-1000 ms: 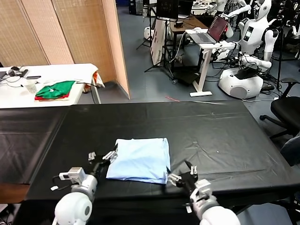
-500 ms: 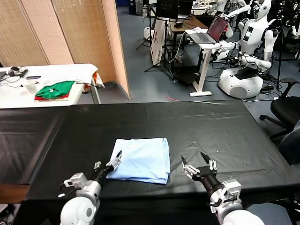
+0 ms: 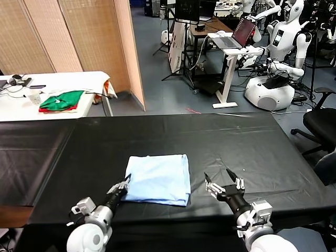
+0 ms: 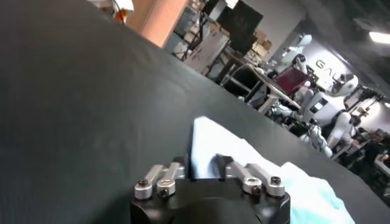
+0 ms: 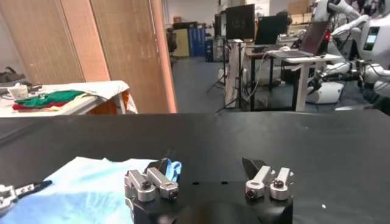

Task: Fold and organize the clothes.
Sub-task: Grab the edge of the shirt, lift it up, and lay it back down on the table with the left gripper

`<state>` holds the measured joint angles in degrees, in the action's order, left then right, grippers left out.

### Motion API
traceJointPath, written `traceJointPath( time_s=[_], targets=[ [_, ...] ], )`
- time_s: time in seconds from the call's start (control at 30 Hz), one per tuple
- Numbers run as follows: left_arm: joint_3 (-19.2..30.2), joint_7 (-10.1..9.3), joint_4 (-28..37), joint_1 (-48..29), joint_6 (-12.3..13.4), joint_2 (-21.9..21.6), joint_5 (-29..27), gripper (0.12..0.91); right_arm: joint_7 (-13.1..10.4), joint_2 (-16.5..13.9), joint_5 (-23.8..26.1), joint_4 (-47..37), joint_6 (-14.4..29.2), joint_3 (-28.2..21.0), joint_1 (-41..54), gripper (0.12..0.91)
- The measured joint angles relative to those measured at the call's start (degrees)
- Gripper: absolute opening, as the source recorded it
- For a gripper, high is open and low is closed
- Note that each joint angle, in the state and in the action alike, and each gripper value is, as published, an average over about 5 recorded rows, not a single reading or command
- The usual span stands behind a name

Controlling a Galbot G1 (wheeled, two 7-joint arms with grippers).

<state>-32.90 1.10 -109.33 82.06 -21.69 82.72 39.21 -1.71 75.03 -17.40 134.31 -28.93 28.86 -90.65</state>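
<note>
The folded T-shirt will go down on the black table's front part (image 3: 112, 179), toward the side of the white table, from my left gripper. The T-shirt is near the black table's front now.
The clothes are one pale blue T-shirt (image 3: 160, 178), folded into a flat rectangle near the front of the black table (image 3: 247, 142). My left gripper (image 3: 124, 187) sits at the shirt's front-left corner. In the left wrist view the T-shirt (image 4: 256, 152) has its corner edge between the fingers of my left gripper (image 4: 202, 165), which is still closing on it. My right gripper (image 3: 220, 181) stands open, raised over the table a little right of the shirt's front-right corner and apart from it. In the right wrist view my right gripper (image 5: 206, 164) holds nothing, with the T-shirt (image 5: 91, 176) off to one side.
A white table (image 3: 31, 107) at the far left carries folded green and red garments (image 3: 62, 101). A wooden screen (image 3: 79, 37) stands behind it. An office chair (image 3: 321, 122) is at the right, beyond the black table's edge. Desks and other robots (image 3: 281, 47) fill the background.
My left gripper is closing on the shirt's front-left corner. My right gripper pulled away from the front-right corner toward the right and stays open.
</note>
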Motion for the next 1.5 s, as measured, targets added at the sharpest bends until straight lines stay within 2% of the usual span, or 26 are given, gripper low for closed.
traceJointPath(
  time_s=[0.2,0.33,0.57,0.83,1.0,1.07,1.17,1.37,1.5],
  targets=[
    [-0.3,-1.46,-1.8,-0.2,0.9,-1.3,-7.5,0.167,0.0,-0.1,-0.2,-0.3,0.3,0.9,0.1,0.907],
    [-1.2,-2.28,-3.9,0.2,1.8,-4.4,-13.3,0.167,0.0,-0.5,-0.5,-0.9,0.3,2.0,0.6,0.907],
    [-6.1,-3.57,-6.7,1.7,1.5,-14.6,-15.2,0.167,0.0,-1.0,-0.6,-2.7,0.3,2.1,1.5,0.907],
    [-16.6,-3.89,-9.5,5.6,1.6,-28.1,-16.3,0.167,0.1,-0.7,-0.7,-5.0,0.3,0.7,2.8,0.907],
    [-20.9,-5.02,-11.9,7.0,1.5,-32.4,-20.1,0.167,0.1,-0.3,-0.7,-6.1,0.6,0.1,2.7,0.907],
    [-20.7,-5.95,-13.3,7.2,1.1,-32.3,-21.1,0.167,0.1,0.0,-0.6,-6.4,0.6,0.0,2.5,0.907],
    [-17.9,-7.46,-15.4,7.3,0.5,-30.0,-22.0,0.167,0.1,0.3,-0.4,-6.6,0.7,0.0,2.3,0.907],
    [-5.2,-8.52,-15.0,5.9,0.5,-20.4,-26.9,0.167,0.2,0.5,-0.3,-6.3,0.7,0.3,1.6,0.907],
    [2.9,-8.75,-12.5,4.3,0.6,-13.9,-28.7,0.167,0.2,0.0,-2.5,-6.0,0.1,0.8,1.8,0.907]
  ],
)
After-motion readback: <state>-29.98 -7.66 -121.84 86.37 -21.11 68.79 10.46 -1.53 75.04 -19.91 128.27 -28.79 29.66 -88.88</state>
